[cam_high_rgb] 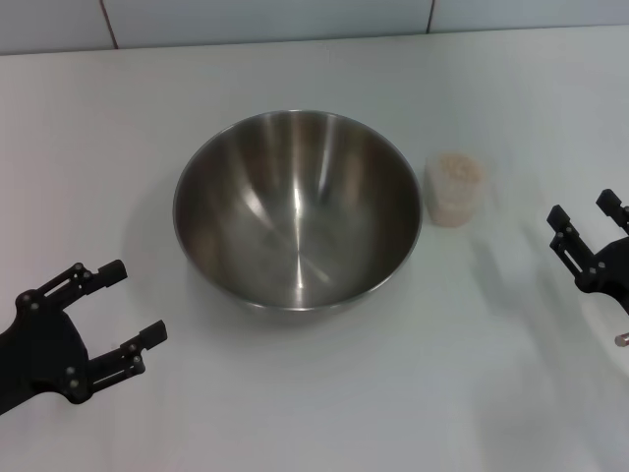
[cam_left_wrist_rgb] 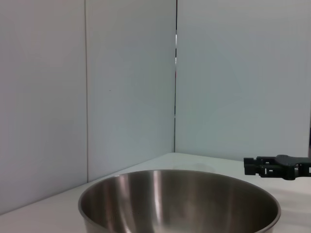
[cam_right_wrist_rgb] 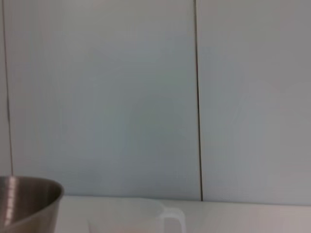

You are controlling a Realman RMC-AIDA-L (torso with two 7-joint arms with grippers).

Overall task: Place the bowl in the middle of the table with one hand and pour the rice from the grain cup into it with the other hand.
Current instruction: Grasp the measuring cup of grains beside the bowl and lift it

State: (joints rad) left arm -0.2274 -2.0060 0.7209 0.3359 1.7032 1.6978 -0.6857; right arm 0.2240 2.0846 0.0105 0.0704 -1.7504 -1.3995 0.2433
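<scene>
The grain cup's clear handle (cam_high_rgb: 490, 164) (cam_right_wrist_rgb: 176, 216) is on the side of the grain cup away from the bowl. My right gripper goes there next and closes on it.
The shiny steel bowl (cam_high_rgb: 298, 206) stands upright on the white table (cam_high_rgb: 314, 403), roughly in its middle, and is empty inside. Just to its right stands the small translucent grain cup (cam_high_rgb: 454, 192), with pale rice (cam_high_rgb: 457, 169) reaching to well below its rim. My left gripper (cam_high_rgb: 135, 303) hovers open near the front left, apart from the bowl. My right gripper (cam_high_rgb: 585, 214) is open at the right edge, a short way from the cup. The left wrist view shows the bowl (cam_left_wrist_rgb: 180, 204) close up, and the right wrist view shows the bowl's edge (cam_right_wrist_rgb: 29, 201) and the cup (cam_right_wrist_rgb: 141, 218).
A pale panelled wall (cam_high_rgb: 295, 20) runs along the table's far edge. Bare tabletop lies in front of the bowl and on both sides of it. A small metal part (cam_high_rgb: 621, 339) shows at the right border.
</scene>
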